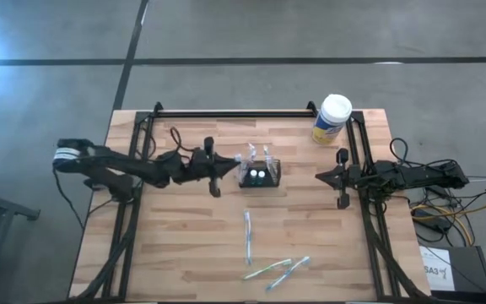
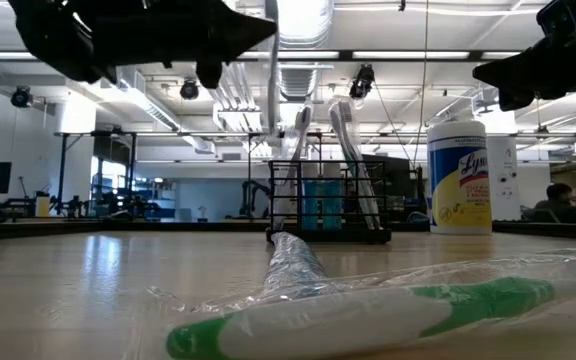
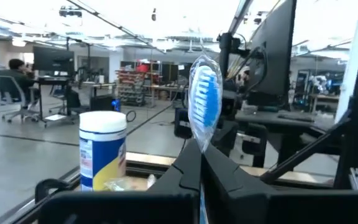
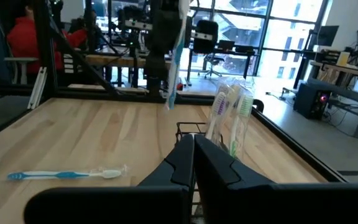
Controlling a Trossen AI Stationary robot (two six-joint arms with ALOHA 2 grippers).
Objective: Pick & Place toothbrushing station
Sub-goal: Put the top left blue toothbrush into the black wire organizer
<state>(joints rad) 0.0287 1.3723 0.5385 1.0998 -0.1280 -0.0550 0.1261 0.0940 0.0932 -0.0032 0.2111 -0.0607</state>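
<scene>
Next, my left gripper releases the blue toothbrush standing upright in the station's near-gripper end [image 1: 246, 173], next to the white round tops.
The black mesh-sided toothbrushing station [image 1: 260, 175] stands on the table's middle with two wrapped toothbrushes [image 4: 229, 112] upright in it. It also shows in the low view [image 2: 328, 210]. My left gripper [image 1: 229, 171] is just left of the station, above the table, shut on a wrapped blue toothbrush [image 3: 205, 99]. My right gripper [image 1: 327, 177] is right of the station, shut and empty; its closed fingers show in the right wrist view [image 4: 191, 152]. My left gripper pinches the blue toothbrush's handle [image 3: 201, 146] between its two fingers. The fingers lie level and come from the table's left. The brush stands upright, bristle head [image 3: 207, 87] above the fingers, its lower end [image 4: 169, 93] hanging below them, clear of the table.
A white-capped, yellow-labelled canister [image 1: 332, 118] stands at the far right. Three wrapped toothbrushes lie on the near half of the table: one [image 1: 247, 236] pointing toward the station, two [image 1: 278, 270] near the front edge. A green one [image 2: 368, 315] lies right before the low camera.
</scene>
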